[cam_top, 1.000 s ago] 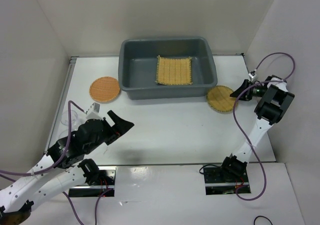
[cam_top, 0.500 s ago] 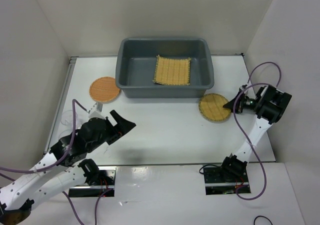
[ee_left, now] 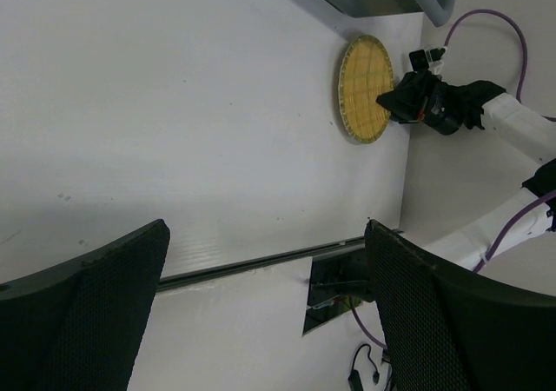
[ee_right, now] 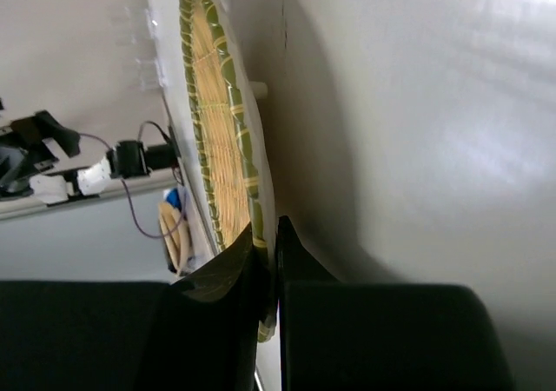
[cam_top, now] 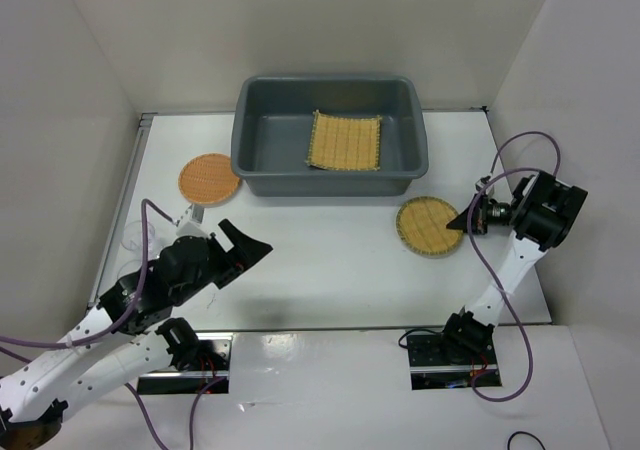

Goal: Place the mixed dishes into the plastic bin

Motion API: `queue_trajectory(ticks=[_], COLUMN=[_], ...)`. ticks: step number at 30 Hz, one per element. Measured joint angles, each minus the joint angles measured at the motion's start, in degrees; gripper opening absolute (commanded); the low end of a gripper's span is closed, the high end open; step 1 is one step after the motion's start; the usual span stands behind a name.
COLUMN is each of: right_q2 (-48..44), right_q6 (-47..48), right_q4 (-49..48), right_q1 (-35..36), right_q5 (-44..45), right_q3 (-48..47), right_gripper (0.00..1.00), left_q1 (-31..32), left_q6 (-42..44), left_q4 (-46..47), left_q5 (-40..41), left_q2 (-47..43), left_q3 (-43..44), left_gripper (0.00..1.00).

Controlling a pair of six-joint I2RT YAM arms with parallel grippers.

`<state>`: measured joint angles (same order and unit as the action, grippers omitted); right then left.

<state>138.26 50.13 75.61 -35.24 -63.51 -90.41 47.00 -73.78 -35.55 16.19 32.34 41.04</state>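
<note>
My right gripper needs to let go of the yellow round tray on the square tan mat [cam_top: 352,137] inside the dark grey plastic bin.
The dark grey plastic bin [cam_top: 262,160] stands at the back centre with the square tan mat [cam_top: 345,142] lying inside it. An orange-brown round tray [cam_top: 209,179] rests on the table left of the bin. The yellow round tray [cam_top: 428,227] [ee_left: 361,87] [ee_right: 217,139] is right of centre. My right gripper [cam_top: 463,220] [ee_right: 271,230] is shut on its right rim. A clear glass [cam_top: 135,235] shows faintly at the far left. My left gripper [cam_top: 245,242] [ee_left: 265,235] hangs open over bare table, holding nothing.
White walls close in on the left, right and back. The right arm's purple cable [cam_top: 520,150] loops above its wrist. Both arm bases [cam_top: 450,355] sit on the near ledge beyond the table's front edge.
My right gripper has closed onto the yellow tray's rim, and tray and gripper have moved nearer and left, away from the bin's right corner. The bin shifted slightly left. The left arm barely moved.
</note>
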Motion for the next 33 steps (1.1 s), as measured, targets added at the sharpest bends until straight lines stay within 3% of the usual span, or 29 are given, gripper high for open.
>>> queue_trajectory(ticks=[5, 9, 19, 26, 33], right_q2=[-5.8, -14.2, -26.4, -28.2, -22.2], right_q6=[-1.5, -4.0, -11.7, -20.0, -28.5], right_q4=[0.4, 0.0, -0.5, -2.8, -10.3], right_q1=[-1.5, -2.8, -0.8, 8.0, 26.3], right_q5=[7.2, 12.5, 10.8, 6.6, 4.5], right_q3=[0.1, -5.2, -24.8, -41.7, -59.8], right_gripper=[0.00, 0.00, 0.00, 0.00, 0.00], left_q1=[0.0, 0.0, 0.0, 0.0, 0.0], left_q6=[-0.1, -0.1, 0.1, 0.1, 0.1], left_q4=[0.2, 0.3, 1.2, 1.3, 1.3], left_q5=[0.1, 0.3, 1.6, 2.4, 3.3], left_q2=[-1.7, -1.7, -1.3, -1.3, -1.5], left_q3=[-1.0, -1.5, -2.1, -2.1, -2.1], left_gripper=[0.99, 0.99, 0.99, 0.99, 0.99])
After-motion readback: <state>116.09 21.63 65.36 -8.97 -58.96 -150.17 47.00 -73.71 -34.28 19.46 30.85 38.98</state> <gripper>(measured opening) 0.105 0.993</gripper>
